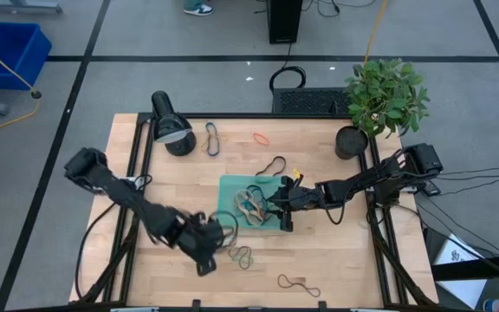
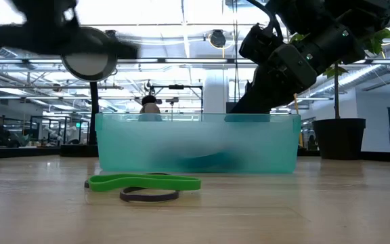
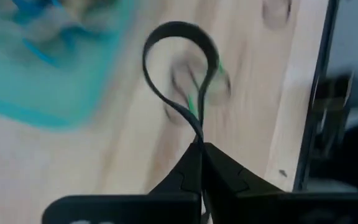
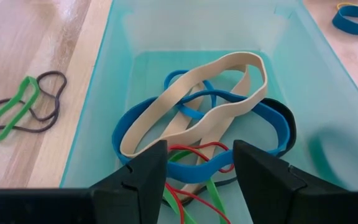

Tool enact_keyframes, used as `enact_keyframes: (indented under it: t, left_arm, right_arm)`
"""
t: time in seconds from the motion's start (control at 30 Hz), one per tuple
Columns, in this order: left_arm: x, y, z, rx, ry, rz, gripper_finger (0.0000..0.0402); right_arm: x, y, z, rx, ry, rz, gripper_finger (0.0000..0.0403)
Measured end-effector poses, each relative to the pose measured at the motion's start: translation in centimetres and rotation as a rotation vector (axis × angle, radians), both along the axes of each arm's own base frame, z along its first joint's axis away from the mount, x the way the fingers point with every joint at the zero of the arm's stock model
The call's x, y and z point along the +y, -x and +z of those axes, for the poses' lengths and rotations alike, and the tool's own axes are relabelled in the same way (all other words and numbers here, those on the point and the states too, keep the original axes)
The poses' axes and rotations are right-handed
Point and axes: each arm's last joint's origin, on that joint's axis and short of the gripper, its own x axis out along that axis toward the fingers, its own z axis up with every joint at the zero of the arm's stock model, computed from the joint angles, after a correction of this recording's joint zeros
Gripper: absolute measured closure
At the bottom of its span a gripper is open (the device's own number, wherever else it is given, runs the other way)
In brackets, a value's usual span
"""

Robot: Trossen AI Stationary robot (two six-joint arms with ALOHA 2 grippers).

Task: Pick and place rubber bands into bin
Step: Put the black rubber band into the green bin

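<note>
My left gripper is holding the black rubber band and will release it on the tan and blue rubber bands in the teal bin (image 1: 255, 188) (image 3: 48, 22).
The teal bin (image 1: 232, 186) stands mid-table and holds tan, blue, red, green and black rubber bands (image 4: 197, 106). My left gripper (image 1: 217, 239) is near the bin's near left corner, shut on a black rubber band (image 3: 176, 37). Under it a green band and a dark band (image 1: 243, 256) lie flat on the table; they also show in the low view (image 2: 144, 181). My right gripper (image 4: 197, 155) is open and empty over the bin's right end (image 1: 281, 206). More bands lie loose on the table. My left gripper pinches the black band partway along (image 3: 196, 135) between its two fingertips (image 3: 219, 165), both strands together. Part of the loop stands out past the fingertips in an open oval, clear of the table, and the rest runs back between the fingers.
A black lamp (image 1: 171, 130) stands at the far left and a potted plant (image 1: 384, 100) at the far right. Loose bands lie beyond the bin: blue-black (image 1: 211, 139), orange (image 1: 261, 137) and black (image 1: 271, 165). A brown one (image 1: 297, 282) lies near the front edge.
</note>
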Motion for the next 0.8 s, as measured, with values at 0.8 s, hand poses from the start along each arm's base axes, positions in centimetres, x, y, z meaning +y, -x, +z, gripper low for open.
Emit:
enact_keyframes:
  t: [0.8]
  left_arm:
    - [11.6, -5.1, 1.9, -0.207, -0.355, -0.056, 0.0392]
  right_arm:
    - [0.2, -0.1, 3.4, -0.207, -0.082, -0.016, 0.0227]
